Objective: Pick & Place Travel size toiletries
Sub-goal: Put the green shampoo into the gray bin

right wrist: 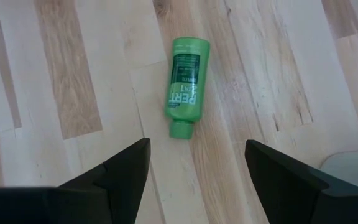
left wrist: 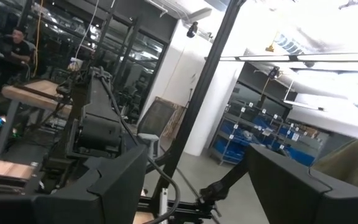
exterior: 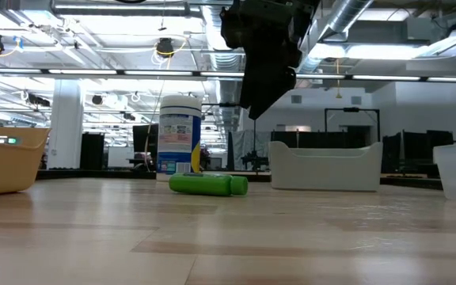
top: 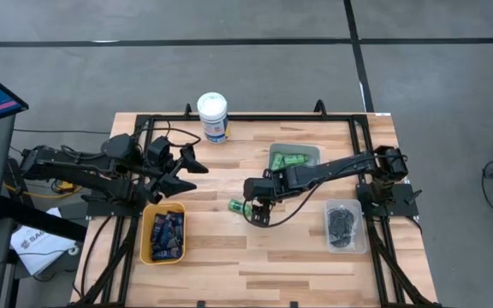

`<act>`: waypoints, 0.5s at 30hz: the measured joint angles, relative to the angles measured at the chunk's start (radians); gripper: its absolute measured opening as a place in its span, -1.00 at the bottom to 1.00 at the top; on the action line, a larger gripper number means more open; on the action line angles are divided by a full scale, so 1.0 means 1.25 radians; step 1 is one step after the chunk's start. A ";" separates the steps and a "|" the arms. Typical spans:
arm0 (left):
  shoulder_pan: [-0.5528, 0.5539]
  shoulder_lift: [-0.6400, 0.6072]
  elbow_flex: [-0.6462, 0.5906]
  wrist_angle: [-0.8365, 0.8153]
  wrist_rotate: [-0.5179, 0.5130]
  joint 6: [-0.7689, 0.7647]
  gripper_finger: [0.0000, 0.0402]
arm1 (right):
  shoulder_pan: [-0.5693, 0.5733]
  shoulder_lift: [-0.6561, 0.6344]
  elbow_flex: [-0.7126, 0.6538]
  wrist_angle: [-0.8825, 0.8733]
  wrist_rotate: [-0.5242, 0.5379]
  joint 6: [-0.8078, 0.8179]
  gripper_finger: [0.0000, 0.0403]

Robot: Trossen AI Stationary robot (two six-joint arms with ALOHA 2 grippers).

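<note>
I should next lower my right gripper to the cap [top: 249, 210] [right wrist: 181, 129] of the small green bottle on the wooden table and close it there.
A small bright green bottle [right wrist: 185, 87] lies on its side on the wooden table [top: 298, 257], near the middle; it also shows in the high view [top: 236, 205] and the low view [exterior: 208, 184]. My right gripper [right wrist: 197, 162] is open and hovers above it, fingers pointing down, touching nothing [exterior: 267, 63]. More green bottles lie in a white tray [top: 294, 156]. Dark navy tubes lie in a yellow bin [top: 163, 233]. Dark grey tins lie in a clear tray [top: 345, 224]. My left gripper [top: 188, 171] is open and empty above the table's left part, beside the yellow bin's far side.
A tall white canister with a blue label [top: 213, 117] stands at the table's far edge. Black frame rails run along the table's left and right sides. The near half of the table holds the yellow bin and the clear tray, with bare wood between them. A person [left wrist: 11, 50] sits far off in the room.
</note>
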 joint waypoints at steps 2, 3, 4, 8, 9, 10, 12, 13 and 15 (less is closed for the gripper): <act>0.000 0.000 0.000 0.000 0.000 0.019 0.35 | 0.000 0.000 0.000 0.001 0.000 0.000 0.27; -0.001 0.000 0.000 -0.001 0.001 0.030 0.35 | 0.000 0.000 -0.004 0.012 0.000 0.000 0.27; -0.002 0.000 0.000 -0.001 0.001 0.035 0.35 | 0.000 -0.001 -0.011 0.022 0.000 0.001 0.27; -0.005 0.000 0.000 -0.001 0.001 0.037 0.35 | 0.002 0.000 -0.031 0.026 0.000 0.025 0.27; -0.005 0.000 0.000 -0.001 0.001 0.037 0.35 | 0.004 -0.001 -0.032 0.027 0.000 0.027 0.27; -0.005 0.000 0.000 -0.001 0.001 0.037 0.35 | 0.006 -0.001 -0.032 0.026 0.001 0.027 0.27; -0.005 0.000 0.000 -0.001 0.001 0.038 0.35 | 0.012 0.000 -0.033 0.030 0.001 0.024 0.27; -0.005 0.000 0.000 -0.001 0.001 0.037 0.35 | 0.015 -0.001 -0.033 0.034 0.000 0.024 0.27; -0.005 0.000 0.000 -0.001 0.001 0.037 0.35 | 0.021 -0.001 -0.033 0.041 0.000 0.023 0.27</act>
